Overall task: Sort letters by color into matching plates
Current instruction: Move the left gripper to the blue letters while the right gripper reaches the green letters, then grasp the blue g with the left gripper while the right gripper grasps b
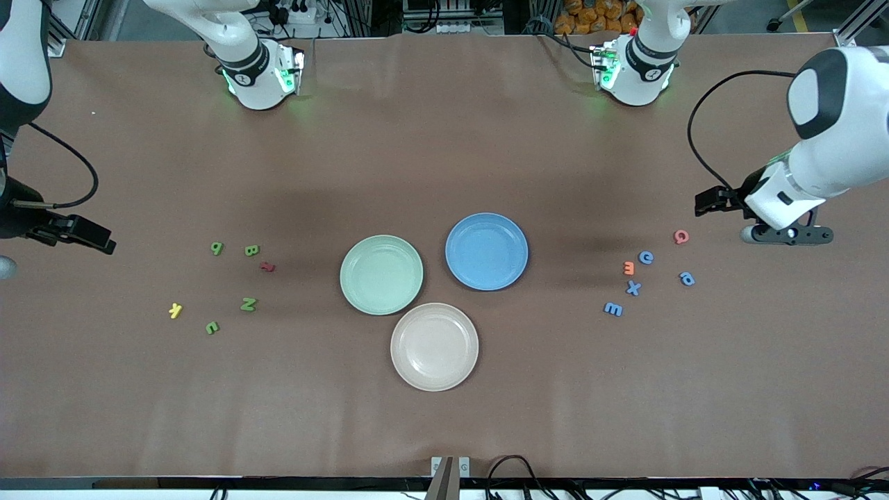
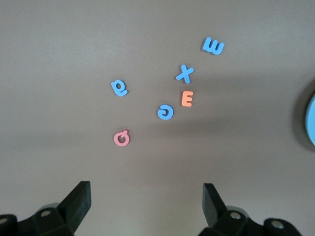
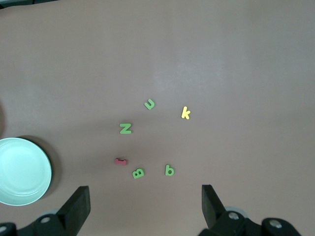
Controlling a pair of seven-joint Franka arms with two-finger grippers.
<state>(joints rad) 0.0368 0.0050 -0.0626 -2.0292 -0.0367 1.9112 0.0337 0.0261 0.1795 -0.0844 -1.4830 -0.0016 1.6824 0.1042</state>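
The robot's left gripper should close on the curved sides (image 1: pixel 646 257) (image 2: pixel 165 112) of the blue letter between the pink Q and the orange E.
Three plates sit mid-table: mint green (image 1: pixel 381 275), blue (image 1: pixel 486 251) and beige-pink (image 1: pixel 435 346), all empty. Toward the right arm's end lie several green letters (image 1: pixel 248 303), a dark red one (image 1: pixel 268 267) and a yellow k (image 1: pixel 176 310). Toward the left arm's end lie several blue letters (image 1: pixel 633 287), an orange E (image 1: pixel 628 267) and a pink Q (image 1: pixel 681 237). My left gripper (image 2: pixel 146 194) is open and empty, up over the table beside the pink Q (image 2: pixel 121 138). My right gripper (image 3: pixel 145 196) is open and empty, up beside the green B (image 3: pixel 138 173) and b (image 3: pixel 169 170).
The table (image 1: pixel 444 139) is brown. Both arm bases stand along its edge farthest from the front camera. The green plate's rim (image 3: pixel 22 171) shows in the right wrist view and the blue plate's rim (image 2: pixel 311 120) in the left wrist view.
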